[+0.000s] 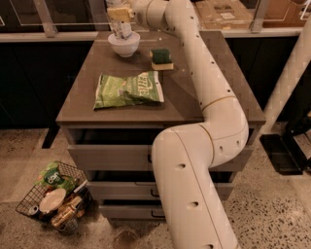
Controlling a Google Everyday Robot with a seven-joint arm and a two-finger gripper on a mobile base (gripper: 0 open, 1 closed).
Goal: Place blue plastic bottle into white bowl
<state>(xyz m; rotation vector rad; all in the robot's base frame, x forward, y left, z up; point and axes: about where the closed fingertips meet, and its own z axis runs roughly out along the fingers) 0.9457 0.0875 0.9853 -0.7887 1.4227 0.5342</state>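
Observation:
My gripper is going to release the blue plastic bottle upright in the middle of the white bowl [122,41] behind the green chip bag.
The white bowl [124,45] stands at the back left of the brown table [194,92]. The plastic bottle [122,30] is held upright with its lower end just over the bowl; its label shows and its cap is hidden. My gripper [119,12] is at the top edge of the view, right above the bowl, shut around the bottle's middle. My white arm reaches over the table from the front right.
A green sponge [161,59] lies right of the bowl. A green chip bag [129,90] lies flat mid-table. Drawers [112,158] are below the tabletop. A wire basket [53,197] of items sits on the floor at the left. A railing runs behind the table.

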